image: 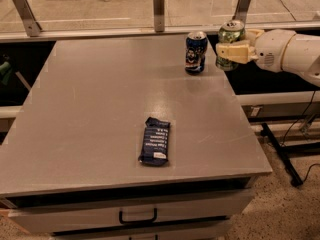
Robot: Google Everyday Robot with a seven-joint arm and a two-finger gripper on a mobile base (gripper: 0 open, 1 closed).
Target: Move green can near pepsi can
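I need to use my gripper to set the green can down on the grey table, between the pepsi can and the table's near side edge [213, 81].
The pepsi can [195, 52], dark blue with a silver top, stands upright near the table's far right edge. The green can [230, 34] is upright just to its right, held at the table's right edge. My gripper [231, 52] reaches in from the right on a white arm [287, 50]. It is shut on the green can, with cream fingers [234, 50] wrapped around the can's lower half. The can's base is held clear of the table.
A flat dark blue snack packet [154, 140] lies on the grey table [100, 114] towards the front centre. A drawer with a handle [138, 217] sits under the front edge. Metal posts [158, 1] and a rail run along the far side.
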